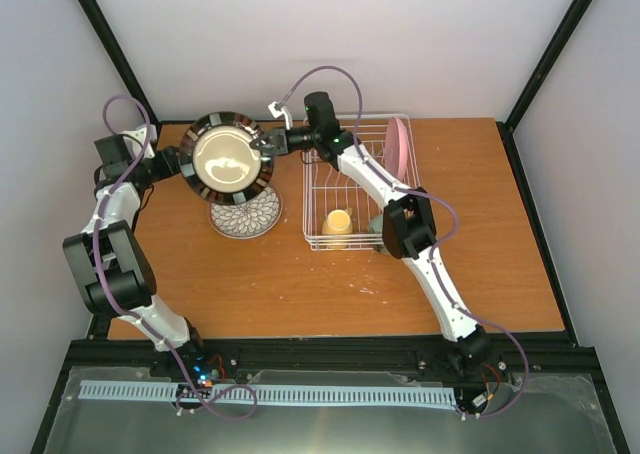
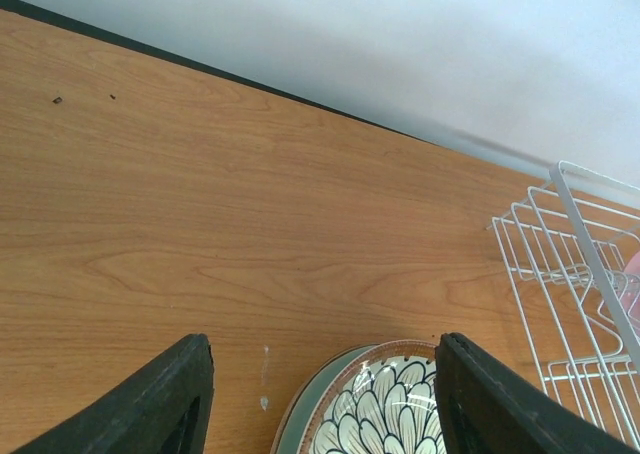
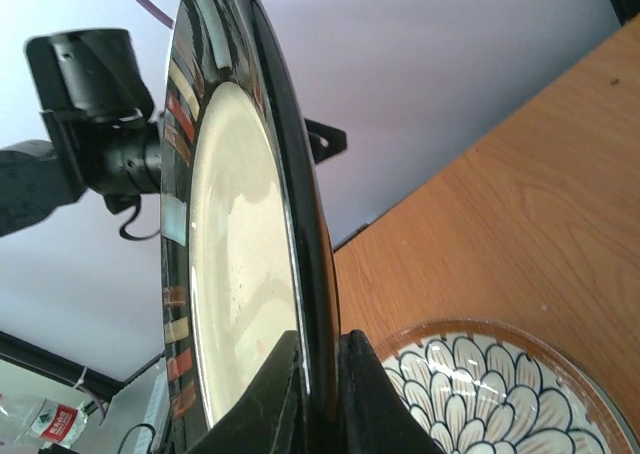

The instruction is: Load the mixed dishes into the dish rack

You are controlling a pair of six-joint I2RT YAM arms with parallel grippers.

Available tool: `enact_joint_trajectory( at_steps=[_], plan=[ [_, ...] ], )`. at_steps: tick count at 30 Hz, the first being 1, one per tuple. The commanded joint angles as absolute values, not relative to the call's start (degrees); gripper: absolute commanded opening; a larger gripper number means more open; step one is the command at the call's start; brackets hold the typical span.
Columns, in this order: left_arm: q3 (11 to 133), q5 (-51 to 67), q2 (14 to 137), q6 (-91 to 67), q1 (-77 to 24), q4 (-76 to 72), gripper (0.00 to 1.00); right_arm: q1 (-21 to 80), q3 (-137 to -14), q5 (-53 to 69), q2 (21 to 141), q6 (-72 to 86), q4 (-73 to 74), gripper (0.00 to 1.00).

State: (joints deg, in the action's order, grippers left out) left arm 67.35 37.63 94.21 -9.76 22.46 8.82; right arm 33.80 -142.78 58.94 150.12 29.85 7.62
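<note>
The pink plate marks the place in the dish rack. I will use my right gripper to stand the dark-rimmed plate, now tilted on edge above the table, upright in the dish rack (image 1: 378, 162) next to the pink plate.
My right gripper (image 1: 268, 144) is shut on the rim of a dark-rimmed plate with a cream centre (image 1: 232, 156), holding it tilted on edge above the table; the right wrist view shows the fingers (image 3: 300, 394) pinching its rim (image 3: 235, 254). My left gripper (image 1: 185, 162) is open and empty at that plate's left side. Below lies a white-petal-patterned plate (image 1: 248, 217) (image 2: 385, 414) on a light teal plate (image 2: 299, 414). The white wire dish rack (image 1: 330, 189) holds the pink plate (image 1: 400, 144) upright and the pale yellow mug (image 1: 337, 222). The mint green bowl (image 1: 377, 224) is mostly hidden behind my right arm.
The rack's corner shows at the right of the left wrist view (image 2: 560, 274). Black frame posts and pale walls close the table at the back and sides. My right arm reaches across the rack.
</note>
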Motion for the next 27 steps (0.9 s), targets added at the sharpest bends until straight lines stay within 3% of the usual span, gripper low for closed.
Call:
enact_joint_trajectory(
  at_steps=[1,9,14,27],
  plan=[
    [68.11,36.75,91.86,-11.25,22.42,7.54,0.61,33.81,-147.7,59.18,141.18,29.68,3.06,0.03],
    [65.77,34.27,89.03,-10.73,22.42,8.16,0.6,31.49,-146.87,47.82,131.04,14.17,22.29,0.03],
    [64.6,30.1,88.6,-10.73,22.45,8.77,0.6,29.45,-140.08,34.85,124.28,5.67,31.67,0.03],
    [65.13,23.07,86.94,-9.14,22.46,12.66,0.6,28.65,-125.61,-22.57,108.69,-4.87,40.44,0.03]
  ],
)
